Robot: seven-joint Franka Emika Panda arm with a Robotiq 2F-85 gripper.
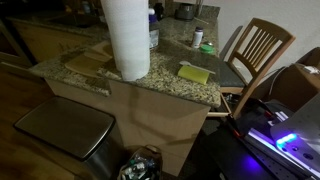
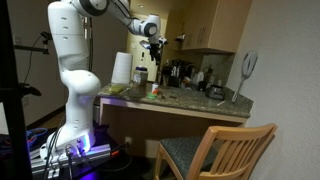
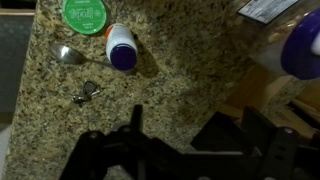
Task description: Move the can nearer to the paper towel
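Next, I move my gripper over the dark top of the can [image 1: 198, 31] [image 3: 123, 57] beside the green round object and close it around the can.
The can [image 1: 198, 38] is a small pale cylinder with a dark top, standing near the far end of the granite counter [image 1: 160, 78]. In the wrist view the can [image 3: 120, 47] lies up and to the left of my gripper [image 3: 185, 135]. The gripper is open and empty, with bare counter between its fingers. In an exterior view the gripper [image 2: 152, 42] hangs high above the counter. The paper towel [image 1: 125, 40] is a tall white roll at the counter's near side, well apart from the can. It also shows in the other exterior view [image 2: 121, 68]. It is out of the wrist view.
A green round object [image 3: 85, 12] sits beside the can, with a spoon [image 3: 68, 53] and keys [image 3: 85, 93] nearby. A clear bottle with a blue cap [image 3: 300, 45] stands behind the roll. A yellow sponge block [image 1: 194, 73] lies mid-counter. A wooden chair [image 1: 255, 50] stands at the counter's end.
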